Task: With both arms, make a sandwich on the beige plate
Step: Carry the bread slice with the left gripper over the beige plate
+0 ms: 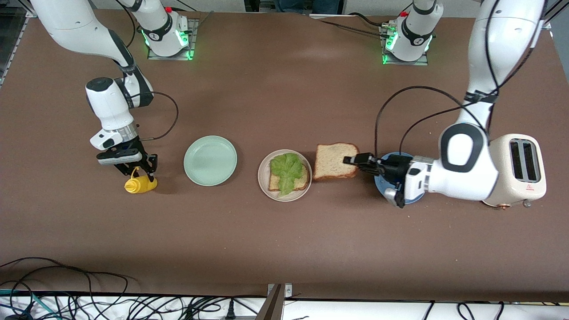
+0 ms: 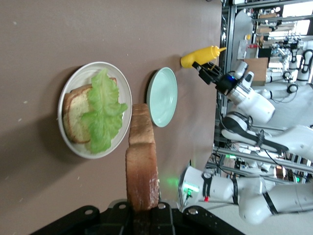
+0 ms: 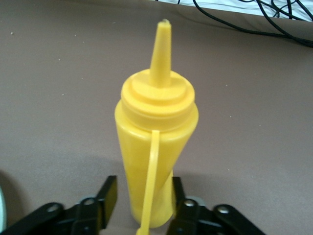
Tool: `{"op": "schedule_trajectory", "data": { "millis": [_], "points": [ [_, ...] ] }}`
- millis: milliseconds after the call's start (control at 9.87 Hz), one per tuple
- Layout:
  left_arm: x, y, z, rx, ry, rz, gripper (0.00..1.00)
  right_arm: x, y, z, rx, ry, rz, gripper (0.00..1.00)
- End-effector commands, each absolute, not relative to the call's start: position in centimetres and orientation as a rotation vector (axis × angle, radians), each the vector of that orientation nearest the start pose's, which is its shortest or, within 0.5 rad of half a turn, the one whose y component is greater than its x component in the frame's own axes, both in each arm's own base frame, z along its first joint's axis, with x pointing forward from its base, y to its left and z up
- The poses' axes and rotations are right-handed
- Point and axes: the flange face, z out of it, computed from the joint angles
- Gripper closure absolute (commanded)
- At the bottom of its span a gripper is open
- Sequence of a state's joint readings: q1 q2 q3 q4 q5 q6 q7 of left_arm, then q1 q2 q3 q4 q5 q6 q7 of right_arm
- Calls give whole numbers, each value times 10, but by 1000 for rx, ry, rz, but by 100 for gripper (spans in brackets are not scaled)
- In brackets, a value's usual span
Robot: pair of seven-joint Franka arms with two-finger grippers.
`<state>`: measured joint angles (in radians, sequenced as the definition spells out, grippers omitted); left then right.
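My left gripper will let go of the second bread slice on the green lettuce leaf (image 1: 288,170) (image 2: 102,117) over the beige plate.
The beige plate (image 1: 263,184) (image 2: 68,90) holds one bread slice (image 1: 275,183) (image 2: 73,115) with a green lettuce leaf (image 1: 288,169) (image 2: 102,110) on top. My left gripper (image 1: 355,160) (image 2: 144,215) is shut on the crust edge of a second bread slice (image 1: 333,161) (image 2: 142,166). It holds that slice level over the table, just beside the beige plate toward the left arm's end. My right gripper (image 1: 141,171) (image 3: 144,200) is open around a yellow mustard bottle (image 1: 140,184) (image 3: 156,137), with a gap showing beside one finger (image 3: 108,193).
A mint green plate (image 1: 210,160) (image 2: 164,95) lies between the mustard bottle and the beige plate. A blue plate (image 1: 382,182) sits under the left wrist. A cream toaster (image 1: 520,171) stands at the left arm's end of the table. Cables hang along the table's front edge.
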<state>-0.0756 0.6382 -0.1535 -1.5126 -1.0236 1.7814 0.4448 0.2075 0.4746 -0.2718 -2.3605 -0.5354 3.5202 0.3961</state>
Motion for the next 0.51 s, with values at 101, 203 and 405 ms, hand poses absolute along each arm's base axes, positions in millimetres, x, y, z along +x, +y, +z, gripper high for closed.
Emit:
{"op": "schedule_trajectory", "data": {
  "millis": [101, 203, 405],
  "points": [
    [638, -260, 273, 2040, -146, -188, 100, 530, 28, 209, -2933, -240, -997, 15],
    [631, -268, 260, 2007, -105, -166, 100, 530, 28, 211, -2931, -240, -1001, 15],
    [621, -282, 242, 1988, -63, -151, 100, 530, 28, 212, -2930, -242, -1003, 14]
  ]
}}
